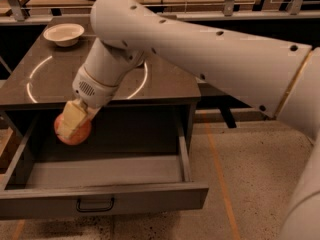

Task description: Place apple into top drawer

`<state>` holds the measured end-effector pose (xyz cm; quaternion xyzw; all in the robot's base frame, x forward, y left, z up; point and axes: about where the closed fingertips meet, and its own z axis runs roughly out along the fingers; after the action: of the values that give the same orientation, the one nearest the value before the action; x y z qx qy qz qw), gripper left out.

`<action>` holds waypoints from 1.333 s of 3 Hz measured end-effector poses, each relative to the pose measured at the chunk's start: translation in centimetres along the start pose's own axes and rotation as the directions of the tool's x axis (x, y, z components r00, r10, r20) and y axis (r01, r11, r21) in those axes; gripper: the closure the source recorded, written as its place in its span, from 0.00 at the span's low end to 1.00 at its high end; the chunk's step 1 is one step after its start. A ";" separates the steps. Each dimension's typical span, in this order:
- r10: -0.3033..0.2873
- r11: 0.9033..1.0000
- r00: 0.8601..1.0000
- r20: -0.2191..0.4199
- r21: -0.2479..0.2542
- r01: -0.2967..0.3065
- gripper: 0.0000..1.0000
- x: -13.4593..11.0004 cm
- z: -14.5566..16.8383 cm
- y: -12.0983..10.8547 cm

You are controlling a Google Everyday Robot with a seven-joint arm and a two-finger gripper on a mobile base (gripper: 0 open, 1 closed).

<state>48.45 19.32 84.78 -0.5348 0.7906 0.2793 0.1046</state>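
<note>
Next, my gripper lets go of the red apple on the grey drawer's bottom just behind the dark handle (117, 169).
The red apple (75, 132) with an orange blush is held in my gripper (71, 125), whose cream fingers (72, 118) are shut around it. The apple hangs just in front of the cabinet top's edge, over the back left of the open top drawer (100, 171). The drawer is pulled out wide, grey inside, with a dark bail handle (95, 204) at the centre of its front panel. My white arm reaches down from the upper right across the cabinet top.
A white bowl (63, 33) sits at the back left of the dark cabinet top (165, 84). Shelving with small items runs along the back. Speckled floor with an orange line lies to the right of the drawer.
</note>
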 end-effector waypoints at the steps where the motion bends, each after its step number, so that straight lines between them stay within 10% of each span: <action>1: 0.043 0.999 0.995 -0.086 0.013 -0.042 1.00 3.1 2.7 -1.3; 4: 0.111 0.962 0.958 -0.263 0.269 -0.038 1.00 7.9 5.2 -3.7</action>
<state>47.91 14.92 75.59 -0.5195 0.8471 0.0993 0.0525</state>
